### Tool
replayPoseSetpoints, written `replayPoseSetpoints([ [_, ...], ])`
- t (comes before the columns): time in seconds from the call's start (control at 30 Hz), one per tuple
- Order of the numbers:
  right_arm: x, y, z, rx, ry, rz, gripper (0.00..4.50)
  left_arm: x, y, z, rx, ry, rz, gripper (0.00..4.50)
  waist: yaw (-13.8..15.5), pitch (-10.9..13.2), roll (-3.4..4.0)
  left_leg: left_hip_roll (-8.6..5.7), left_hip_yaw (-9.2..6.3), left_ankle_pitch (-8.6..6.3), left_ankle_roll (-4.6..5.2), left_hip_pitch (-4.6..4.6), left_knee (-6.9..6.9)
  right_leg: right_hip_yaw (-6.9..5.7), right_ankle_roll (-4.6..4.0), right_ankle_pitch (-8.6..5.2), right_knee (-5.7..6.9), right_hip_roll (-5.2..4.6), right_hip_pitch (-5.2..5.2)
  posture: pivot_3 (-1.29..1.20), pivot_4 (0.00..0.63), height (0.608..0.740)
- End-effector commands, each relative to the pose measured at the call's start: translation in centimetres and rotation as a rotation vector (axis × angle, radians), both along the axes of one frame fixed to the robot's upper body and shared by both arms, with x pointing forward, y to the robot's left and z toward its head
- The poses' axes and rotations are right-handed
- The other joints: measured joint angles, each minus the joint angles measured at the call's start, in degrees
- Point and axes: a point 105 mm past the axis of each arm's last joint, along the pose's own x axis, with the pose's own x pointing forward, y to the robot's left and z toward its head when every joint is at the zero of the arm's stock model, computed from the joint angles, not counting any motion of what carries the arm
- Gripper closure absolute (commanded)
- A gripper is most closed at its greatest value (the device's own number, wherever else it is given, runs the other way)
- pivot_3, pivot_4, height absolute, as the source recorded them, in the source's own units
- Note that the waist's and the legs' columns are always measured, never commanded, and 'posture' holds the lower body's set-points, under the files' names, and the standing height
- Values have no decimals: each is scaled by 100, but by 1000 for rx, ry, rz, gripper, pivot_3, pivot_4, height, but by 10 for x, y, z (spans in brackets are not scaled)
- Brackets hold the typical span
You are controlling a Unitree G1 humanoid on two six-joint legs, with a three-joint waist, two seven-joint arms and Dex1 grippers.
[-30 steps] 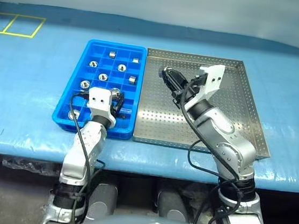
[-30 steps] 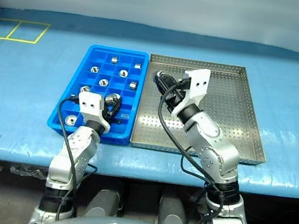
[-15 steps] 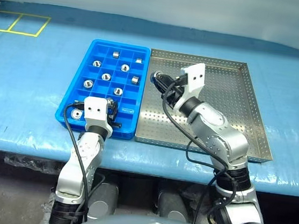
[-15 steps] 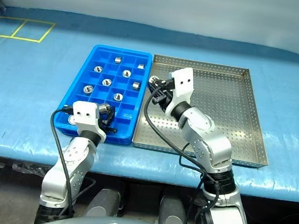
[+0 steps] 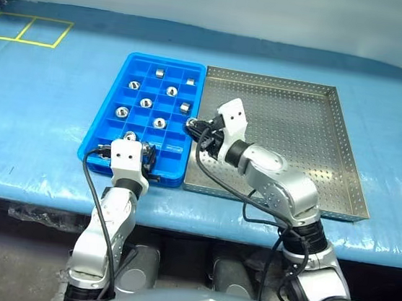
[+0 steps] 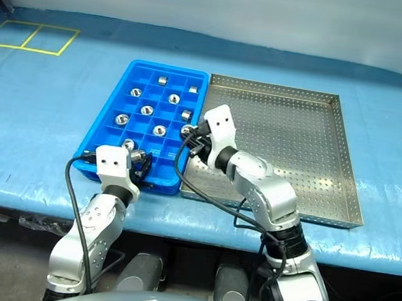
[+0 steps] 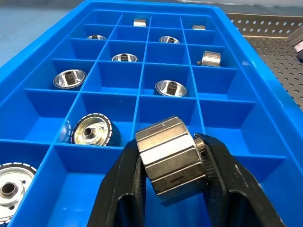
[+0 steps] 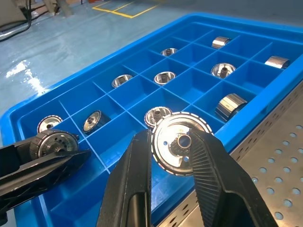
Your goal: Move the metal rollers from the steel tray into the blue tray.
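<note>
Next, I set the disc-faced roller, now above the blue tray's rim, down with my right gripper in the blue tray's compartment bordering the steel tray (image 5: 171,147) (image 8: 157,167), near the front.
The blue tray (image 5: 172,178) lies left of the steel tray (image 5: 298,125), their sides touching. Several metal rollers (image 5: 146,103) sit in the blue tray's compartments. My left gripper (image 7: 170,158) hovers over the tray's near row, shut on a ribbed roller (image 7: 171,165). It also shows by the tray's front edge (image 5: 146,155). My right gripper (image 8: 173,142) is shut on a disc-faced roller (image 8: 180,144), above the blue tray's right rim where it meets the steel tray (image 5: 193,126). The left gripper with its roller (image 8: 49,144) shows in the right wrist view too.
Both trays rest on a table under a blue cover (image 5: 39,103), whose front edge (image 5: 35,201) runs just in front of them. Yellow tape squares (image 5: 26,29) mark the far left. Black cables loop along both forearms.
My right gripper has carried its roller left and down, from over the steel tray to the blue tray's right rim. My left gripper has drawn back toward the tray's front edge. The camera shifted slightly.
</note>
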Motion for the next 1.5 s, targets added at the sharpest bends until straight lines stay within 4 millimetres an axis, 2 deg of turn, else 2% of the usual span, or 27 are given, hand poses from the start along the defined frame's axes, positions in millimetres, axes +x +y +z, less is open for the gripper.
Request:
replayPoseSetpoints([
  [0.03, 1, 8, 9, 1, -30, 27, 3661, -5, 1, -3, 1, 24, 4, 3226, 14, 0, 0, 0, 0, 0, 0, 0, -1, 0, 0, 0, 0, 0, -1, 269, 150, 740],
  [0.37, 7, 13, -2, -28, -22, -1, 3661, -4, 1, -4, -2, 32, 3, 3226, 57, -1, 1, 0, 0, 0, -1, 1, -4, -1, -2, -1, 0, 0, -2, 280, 150, 740],
  [0.73, -5, 29, -12, -40, 17, 91, 3661, -4, 3, -4, 9, 37, 11, 3226, 64, -1, 1, 0, -1, 0, -1, 1, -5, -3, -2, -1, 1, 0, -2, 279, 150, 740],
  [0.8, -5, 29, -15, -41, 30, 89, 2925, -4, 4, -4, 11, 38, 13, 3226, 67, -1, 1, 0, -1, -1, -1, 1, -4, -3, -2, -1, 1, 0, -2, 279, 150, 740],
  [0.83, -5, 29, -16, -37, 37, 87, 2730, -3, 4, -4, 11, 38, 14, 3226, 67, -1, 1, 0, -1, -1, -1, 1, -4, -3, -2, -1, 0, 0, -2, 279, 150, 740],
  [1.07, 0, 23, -17, -38, 31, 43, 410, 0, 6, -1, 0, 36, -7, 988, 64, -1, 1, 1, -2, -1, -2, 2, -5, -4, -4, -2, 2, 0, -2, 279, 150, 740],
  [1.1, 0, 23, -17, -37, 26, 38, 134, 1, 6, 1, -2, 31, -15, 970, 64, -1, 1, 1, -2, -1, -2, 3, -5, -5, -4, -2, 2, 0, -1, 278, 150, 740],
  [1.3, 4, 16, -5, 26, -5, 10, 134, 14, 8, 24, -16, -63, -49, 970, 90, 1, -2, 2, -6, 0, -2, -2, -4, -8, -4, -2, 3, 2, -5, 271, 150, 740],
  [1.4, 4, 9, 10, 98, -49, 2, 134, 21, -4, 47, -34, -178, -131, 970, 112, 3, -6, 0, -7, 1, -4, -6, -1, -10, -3, -1, 1, 0, -3, 257, 150, 740],
  [1.5, 0, 3, 28, 190, -111, 18, 134, 25, -14, 62, -58, -254, -191, 970, 125, 5, -9, -1, -7, 1, -5, -8, -1, -10, -2, -1, -2, -1, -3, 244, 150, 740],
])
